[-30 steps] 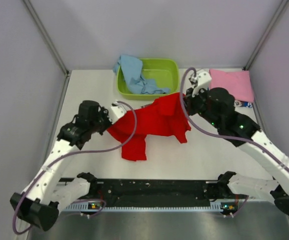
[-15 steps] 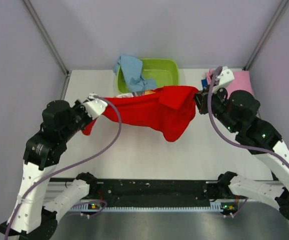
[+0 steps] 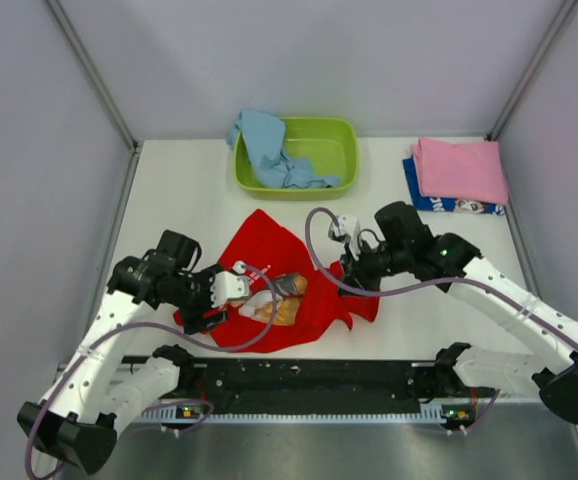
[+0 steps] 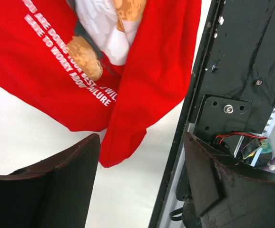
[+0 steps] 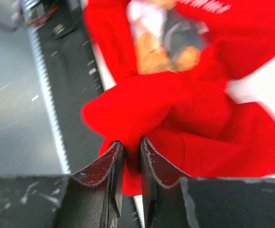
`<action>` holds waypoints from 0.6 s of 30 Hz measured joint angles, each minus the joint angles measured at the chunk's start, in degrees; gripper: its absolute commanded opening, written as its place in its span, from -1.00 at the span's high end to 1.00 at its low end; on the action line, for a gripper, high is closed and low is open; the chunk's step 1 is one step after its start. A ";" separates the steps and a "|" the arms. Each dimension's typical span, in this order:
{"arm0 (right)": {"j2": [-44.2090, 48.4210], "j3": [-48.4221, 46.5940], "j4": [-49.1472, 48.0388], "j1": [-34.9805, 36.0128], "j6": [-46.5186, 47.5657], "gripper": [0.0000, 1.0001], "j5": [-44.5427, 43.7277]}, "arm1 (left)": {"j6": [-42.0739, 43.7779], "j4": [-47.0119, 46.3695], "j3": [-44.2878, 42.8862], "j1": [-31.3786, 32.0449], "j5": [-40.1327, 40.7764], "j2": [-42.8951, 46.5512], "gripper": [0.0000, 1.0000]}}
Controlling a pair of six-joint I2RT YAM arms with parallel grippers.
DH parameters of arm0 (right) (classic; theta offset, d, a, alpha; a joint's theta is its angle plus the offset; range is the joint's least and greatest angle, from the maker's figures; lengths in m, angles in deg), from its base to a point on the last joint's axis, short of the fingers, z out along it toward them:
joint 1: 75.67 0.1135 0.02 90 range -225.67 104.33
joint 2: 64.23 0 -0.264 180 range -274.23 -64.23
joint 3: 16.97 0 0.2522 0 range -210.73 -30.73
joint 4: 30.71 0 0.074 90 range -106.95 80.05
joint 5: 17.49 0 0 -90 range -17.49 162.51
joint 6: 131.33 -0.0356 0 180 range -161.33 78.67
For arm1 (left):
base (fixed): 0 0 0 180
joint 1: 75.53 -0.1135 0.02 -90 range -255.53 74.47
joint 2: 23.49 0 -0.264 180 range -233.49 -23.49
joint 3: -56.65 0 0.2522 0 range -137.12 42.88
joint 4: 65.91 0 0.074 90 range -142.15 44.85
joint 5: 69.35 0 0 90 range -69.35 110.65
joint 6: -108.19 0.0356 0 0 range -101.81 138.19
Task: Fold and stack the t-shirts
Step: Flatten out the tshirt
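Observation:
I should next close my left gripper on the red t-shirt's loose corner (image 3: 179, 318) (image 4: 112, 151), the narrow one that is beyond the white lettering and near the black rail.
The red t-shirt (image 3: 269, 250) lies crumpled on the white table near the front, its teddy-bear print and white lettering facing up (image 4: 142, 71). My left gripper (image 3: 231, 290) sits at the shirt's left edge, jaws wide open (image 4: 142, 156), with only a hanging red corner near the gap. My right gripper (image 3: 349, 268) is at the shirt's right side, its jaws (image 5: 132, 147) pinched close on a bunched fold of the red cloth (image 5: 199, 109). A light blue t-shirt (image 3: 269, 145) drapes over the basin's left rim. A pink t-shirt (image 3: 459, 170) lies folded on a dark blue one (image 3: 414, 190) at the back right.
The lime green basin (image 3: 334, 140) stands at the back centre. A black rail (image 3: 309, 375) runs along the table's near edge, just in front of the red shirt, also seen as the black rail (image 4: 242, 71) in the left wrist view. Grey walls close in both sides.
Both arms brought the stretched red shirt down from the air toward the front and laid it on the table. The left gripper opened and let go of it.

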 measured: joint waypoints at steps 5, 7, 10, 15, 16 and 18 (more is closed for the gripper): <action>0.00 4.13 5.75 0.35 0.68 0.65 9.88 | -0.48 0.13 -4.13 0.04 0.11 -0.39 -0.61; 0.04 4.28 6.75 0.35 0.48 0.80 11.21 | -2.82 -1.88 -4.11 0.04 2.34 -1.38 -0.63; -0.59 3.50 7.48 -0.17 -1.68 0.95 9.29 | -6.86 -7.63 -3.67 0.02 6.14 -4.92 -0.61; -2.78 0.90 6.25 -10.64 -8.44 1.00 2.69 | -9.62 -14.80 -2.27 -0.87 8.92 -12.07 -0.64; -2.84 0.90 5.84 -13.75 -9.70 1.00 0.83 | -9.46 -15.78 -1.22 -1.09 8.90 -12.46 -0.64; -3.54 0.87 5.16 -18.43 -11.72 1.00 -2.78 | -9.09 -16.92 1.20 -1.22 8.22 -12.76 -0.62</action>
